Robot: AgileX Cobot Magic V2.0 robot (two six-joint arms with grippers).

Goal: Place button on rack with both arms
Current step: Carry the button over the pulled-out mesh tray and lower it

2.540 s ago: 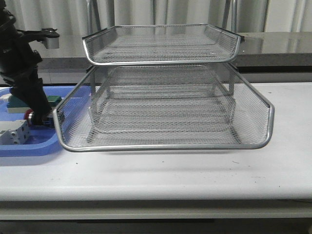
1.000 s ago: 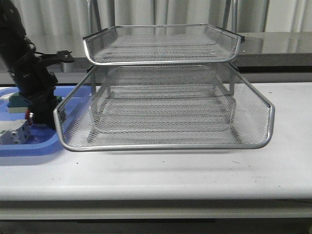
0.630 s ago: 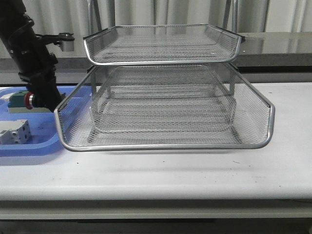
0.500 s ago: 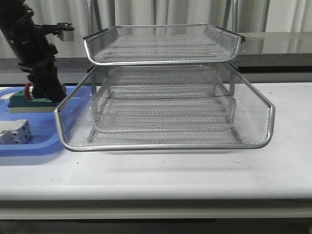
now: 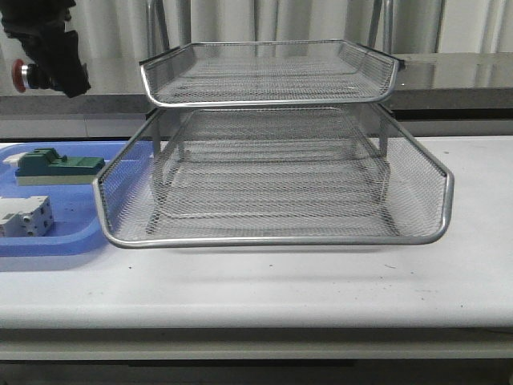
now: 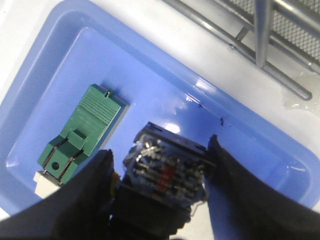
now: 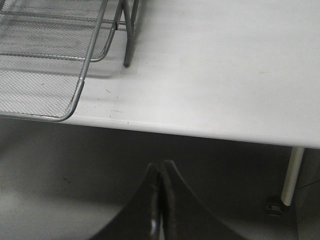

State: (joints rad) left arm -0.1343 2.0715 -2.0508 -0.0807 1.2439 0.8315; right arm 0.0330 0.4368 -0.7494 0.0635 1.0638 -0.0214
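Note:
The robot's left gripper should release the button in the middle of the rack's lower wire-mesh tray [image 5: 259, 173]. The button now hangs high, level with the top tier.
My left gripper [image 5: 50, 68] is shut on the button [image 5: 22, 74], whose red cap points left. It hangs high at the far left, about level with the top tier of the rack [image 5: 272, 144]. In the left wrist view the button's blue-black rear body [image 6: 167, 167] sits clamped between my two black fingers [image 6: 85, 195], above the blue tray. The silver wire-mesh rack fills the middle of the table; its lower tray is slid forward. My right gripper [image 7: 161, 172] is shut and empty, off the table's front right edge, with a corner of the rack [image 7: 55, 60] in its view.
A flat blue plastic tray [image 5: 56, 241] lies at the left beside the rack. It holds a green block [image 5: 56, 166] and a white block [image 5: 24, 216]. The green block also shows in the left wrist view [image 6: 82, 132]. A grey ledge and curtains stand behind.
My left gripper took the button from the blue tray and lifted it up and to the left, from tray level to the height of the top tier. The rack has not moved.

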